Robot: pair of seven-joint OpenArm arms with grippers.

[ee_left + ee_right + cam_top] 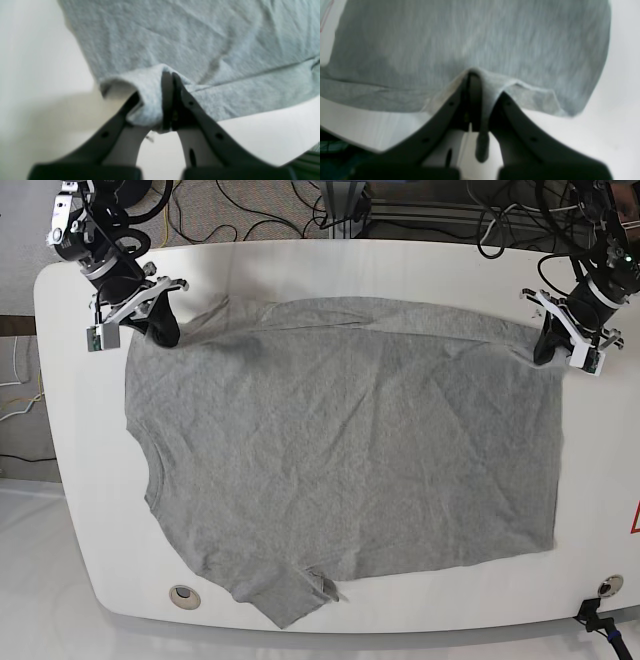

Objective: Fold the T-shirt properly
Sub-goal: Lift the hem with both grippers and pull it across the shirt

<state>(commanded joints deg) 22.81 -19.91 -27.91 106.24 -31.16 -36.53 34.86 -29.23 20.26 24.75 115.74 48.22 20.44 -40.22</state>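
Note:
Next, I let go of the T-shirt's near corner with my right gripper, leaving it on the grey cloth [221,502] behind the front-pointing sleeve.
The heather-grey T-shirt [350,440] lies spread out, plain side up, over most of the white table [70,380]. One short sleeve [285,600] points toward the front edge. At the far right corner, my left gripper [546,343] is shut on a pinch of the shirt's edge; the left wrist view shows the fabric [200,42] bunched between the dark fingers [197,110] of that gripper [167,100]. My right gripper [165,330] is shut on the far left corner, and the right wrist view shows the cloth [470,37] folded over the tips of that gripper [476,100].
Black cables [260,220] run behind the table's far edge. Two round grommets sit near the front edge, one left [183,595] and one right [608,585]. A red mark [633,520] shows at the right border. The rounded table edge lies close to both grippers.

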